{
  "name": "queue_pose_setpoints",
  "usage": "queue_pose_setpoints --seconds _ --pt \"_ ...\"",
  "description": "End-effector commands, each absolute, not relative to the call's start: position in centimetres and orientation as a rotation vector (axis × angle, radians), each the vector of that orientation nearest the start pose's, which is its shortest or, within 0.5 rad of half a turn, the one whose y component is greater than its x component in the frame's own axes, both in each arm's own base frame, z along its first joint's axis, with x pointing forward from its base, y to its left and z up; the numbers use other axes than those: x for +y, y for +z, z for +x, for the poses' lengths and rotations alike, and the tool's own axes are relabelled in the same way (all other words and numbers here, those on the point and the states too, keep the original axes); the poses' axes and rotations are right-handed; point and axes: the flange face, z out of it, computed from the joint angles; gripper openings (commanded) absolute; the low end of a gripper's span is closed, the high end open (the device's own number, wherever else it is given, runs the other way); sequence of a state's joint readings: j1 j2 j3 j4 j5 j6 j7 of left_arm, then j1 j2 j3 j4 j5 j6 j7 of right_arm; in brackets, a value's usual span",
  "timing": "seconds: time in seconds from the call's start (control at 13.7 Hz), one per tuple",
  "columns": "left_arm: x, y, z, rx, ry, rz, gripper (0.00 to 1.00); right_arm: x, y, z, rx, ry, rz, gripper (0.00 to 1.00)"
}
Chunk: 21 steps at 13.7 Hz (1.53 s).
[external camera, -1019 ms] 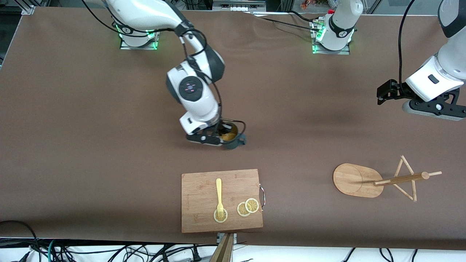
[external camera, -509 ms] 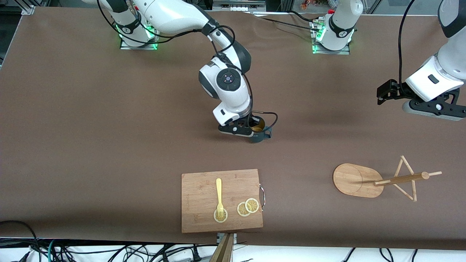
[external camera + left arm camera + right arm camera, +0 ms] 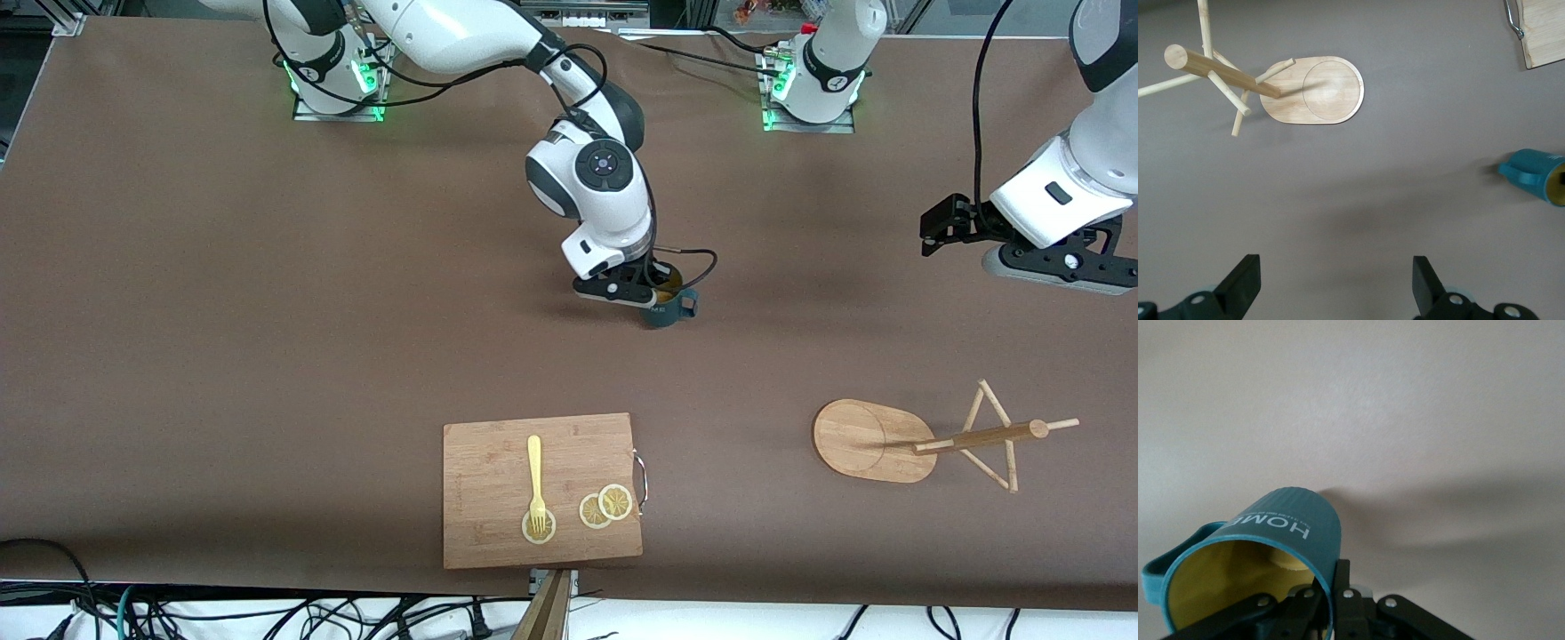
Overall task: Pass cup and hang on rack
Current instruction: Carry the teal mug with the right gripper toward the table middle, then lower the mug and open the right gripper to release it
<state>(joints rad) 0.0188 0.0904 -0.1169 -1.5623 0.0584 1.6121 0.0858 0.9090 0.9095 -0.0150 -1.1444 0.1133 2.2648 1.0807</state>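
Observation:
My right gripper has the dark teal cup. Next, I set it down with that gripper on the bare brown tabletop (image 3: 672, 308), nearer to me than the cutting board's metal handle.
The dark teal cup (image 3: 667, 310) with a yellow inside is held by its rim in my right gripper (image 3: 653, 292), which is shut on it over the middle of the table. In the right wrist view the cup (image 3: 1288, 527) hangs tilted, one finger inside and one outside the wall, at my right gripper (image 3: 1331, 583). The wooden rack (image 3: 978, 437) stands toward the left arm's end, nearer the front camera. My left gripper (image 3: 935, 233) hovers open and empty above the table; its wrist view shows my left gripper (image 3: 1337, 283), the rack (image 3: 1318, 90) and the cup (image 3: 1537, 181).
A bamboo cutting board (image 3: 484, 524) lies near the front edge, with a yellow fork (image 3: 534, 476) and lemon slices (image 3: 605, 507) on it. Its corner shows in the left wrist view (image 3: 1546, 33). Bare brown tabletop lies between the cup and the rack.
My right arm has carried the cup toward the left arm's end of the table. The left arm has not moved.

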Motion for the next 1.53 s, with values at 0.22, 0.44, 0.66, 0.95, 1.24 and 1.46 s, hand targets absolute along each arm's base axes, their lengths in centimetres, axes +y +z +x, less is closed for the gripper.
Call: queue_pose_setpoints --seconds 0.22,0.44,0.66,0.95,1.24,1.46 --pt "-5.1 58.6 58.6 0.310 0.044 -3.102 1.00 63.4 26.3 47.8 0.367 -0.089 -2.883 0.00" --pt "-5.2 58.7 58.6 0.313 0.042 -3.102 1.00 63.7 25.0 47.5 0.342 -0.085 -2.881 0.00" --pt "-5.6 60.0 58.6 0.323 0.001 -3.100 1.00 63.7 24.7 47.3 0.341 -0.072 -2.887 0.00" --pt "-4.9 59.5 58.6 0.309 0.030 -3.101 1.00 64.2 24.4 46.6 0.337 -0.043 -2.884 0.41" --pt "-4.6 59.5 58.6 0.302 0.028 -3.102 1.00 63.9 25.6 47.1 0.341 -0.056 -2.874 1.00" --pt "-4.9 59.7 58.6 0.309 0.023 -3.101 1.00 63.2 26.9 47.9 0.309 -0.060 -2.895 1.00"
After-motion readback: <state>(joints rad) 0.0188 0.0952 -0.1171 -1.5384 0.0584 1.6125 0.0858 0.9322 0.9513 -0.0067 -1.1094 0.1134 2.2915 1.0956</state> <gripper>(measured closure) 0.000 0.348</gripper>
